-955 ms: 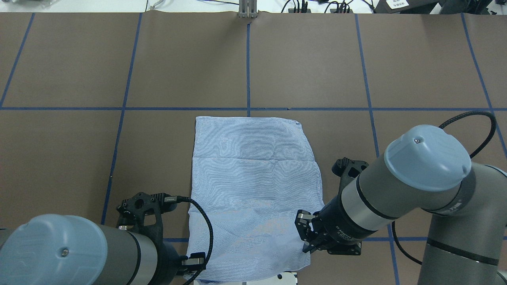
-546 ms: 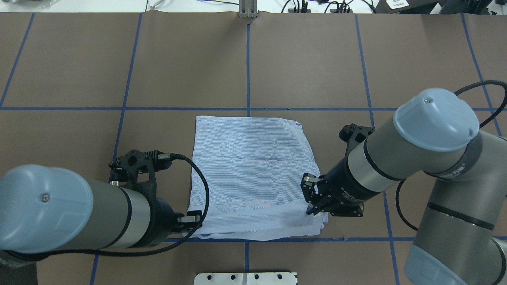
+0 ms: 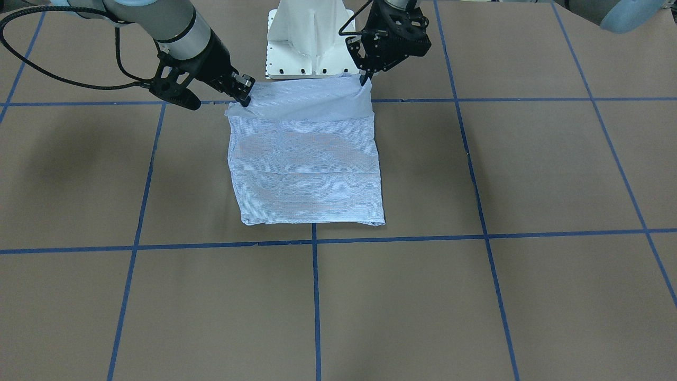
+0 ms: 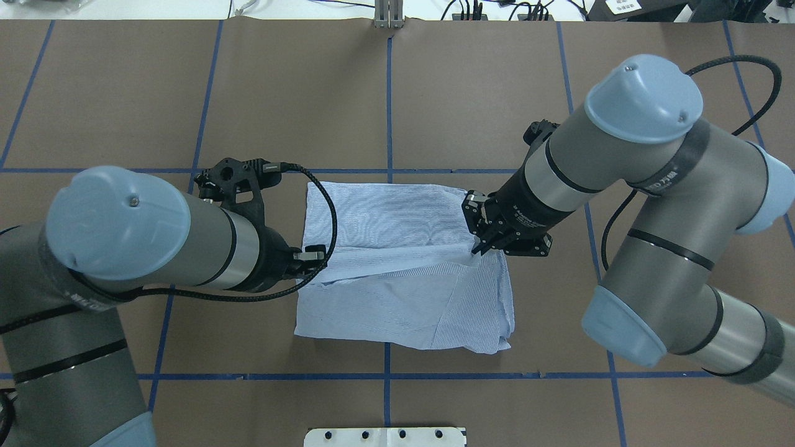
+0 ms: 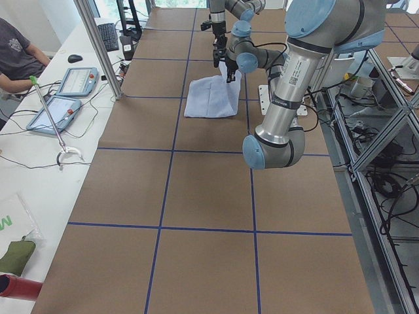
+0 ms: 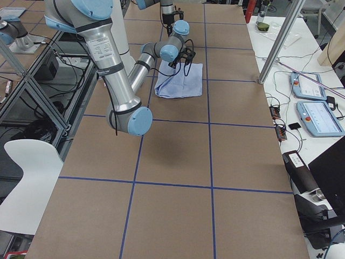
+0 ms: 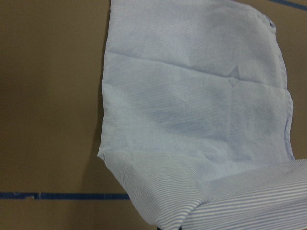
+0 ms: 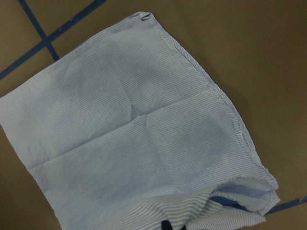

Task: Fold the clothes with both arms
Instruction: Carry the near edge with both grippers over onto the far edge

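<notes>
Next, I let go of the shirt's held corner, now lifted over the shirt, with my left gripper on the lower layer point(image 3: 368, 194) point(image 7: 127, 20), just short of that layer's far edge.
The light blue striped shirt point(image 4: 397, 205) lies folded into a rectangle at the table's middle, also in the front view point(image 3: 307, 169). My left gripper point(image 4: 315, 256) is shut on the near edge's left corner, which it holds lifted over the shirt; it also shows in the front view point(image 3: 365, 80). My right gripper point(image 4: 477, 248) is shut on the right corner at the same height, and shows in the front view too point(image 3: 245, 100). The lifted flap hangs doubled back over the lower layer. Both wrist views show the flat far half point(image 7: 192, 96) point(image 8: 134, 120) below the held edge.
The brown table point(image 4: 497, 93) carries a grid of blue tape lines. The white pedestal base point(image 3: 309, 37) stands at the near edge behind the shirt. In the exterior left view teach pendants point(image 5: 75, 82) and a seated person point(image 5: 19, 52) are to the left of the table.
Both grippers have lifted the shirt's near edge and carried it away from the robot, over the shirt. The near fold line has moved further from the base.
</notes>
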Action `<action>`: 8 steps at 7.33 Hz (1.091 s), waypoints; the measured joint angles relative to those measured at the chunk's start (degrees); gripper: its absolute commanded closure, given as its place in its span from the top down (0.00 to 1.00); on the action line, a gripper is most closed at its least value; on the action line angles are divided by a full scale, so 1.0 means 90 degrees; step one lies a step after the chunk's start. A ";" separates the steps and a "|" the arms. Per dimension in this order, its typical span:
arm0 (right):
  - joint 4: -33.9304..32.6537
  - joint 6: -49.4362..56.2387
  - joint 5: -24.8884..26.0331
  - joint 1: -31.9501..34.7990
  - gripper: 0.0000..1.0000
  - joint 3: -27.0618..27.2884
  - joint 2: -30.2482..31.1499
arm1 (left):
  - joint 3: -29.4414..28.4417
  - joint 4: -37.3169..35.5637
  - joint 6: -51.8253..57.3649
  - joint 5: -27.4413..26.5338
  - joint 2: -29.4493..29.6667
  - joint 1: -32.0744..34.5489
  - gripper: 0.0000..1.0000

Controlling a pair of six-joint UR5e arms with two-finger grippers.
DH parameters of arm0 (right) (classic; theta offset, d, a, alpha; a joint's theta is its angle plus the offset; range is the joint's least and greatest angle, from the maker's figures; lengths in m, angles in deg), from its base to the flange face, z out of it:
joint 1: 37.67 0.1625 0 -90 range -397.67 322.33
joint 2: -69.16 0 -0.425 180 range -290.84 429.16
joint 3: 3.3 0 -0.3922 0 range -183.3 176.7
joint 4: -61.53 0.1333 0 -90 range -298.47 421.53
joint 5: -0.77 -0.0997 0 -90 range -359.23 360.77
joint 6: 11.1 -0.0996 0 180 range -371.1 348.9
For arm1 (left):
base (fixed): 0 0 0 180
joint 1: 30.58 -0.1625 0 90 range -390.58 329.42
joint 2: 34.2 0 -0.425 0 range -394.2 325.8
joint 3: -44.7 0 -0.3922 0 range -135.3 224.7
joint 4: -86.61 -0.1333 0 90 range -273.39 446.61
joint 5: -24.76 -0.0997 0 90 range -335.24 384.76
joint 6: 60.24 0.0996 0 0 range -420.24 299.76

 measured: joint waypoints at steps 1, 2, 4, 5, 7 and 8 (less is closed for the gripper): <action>0.0007 0.0081 0.0020 0.0102 0.00 -0.0333 -0.0229 | -0.0333 0.0339 0.0103 0.0001 0.0003 0.0166 0.00; 0.0016 0.0207 0.0037 0.0153 0.00 -0.0710 -0.0451 | -0.0688 0.0714 0.0171 0.0002 0.0005 0.0269 0.00; 0.0039 0.0529 0.0062 0.0180 0.00 -0.1416 -0.0760 | -0.1235 0.1331 0.0211 -0.0004 0.0017 0.0346 0.00; 0.0046 0.0690 0.0070 0.0183 0.00 -0.1693 -0.0840 | -0.1463 0.1571 0.0215 -0.0006 0.0043 0.0380 0.00; 0.0191 0.0907 0.0077 0.0188 0.00 -0.2355 -0.1062 | -0.2118 0.2088 0.0223 -0.0007 0.0220 0.0525 0.00; 0.0474 0.0935 0.0081 0.0192 0.00 -0.2708 -0.1128 | -0.2465 0.2366 0.0245 -0.0010 0.0306 0.0594 0.00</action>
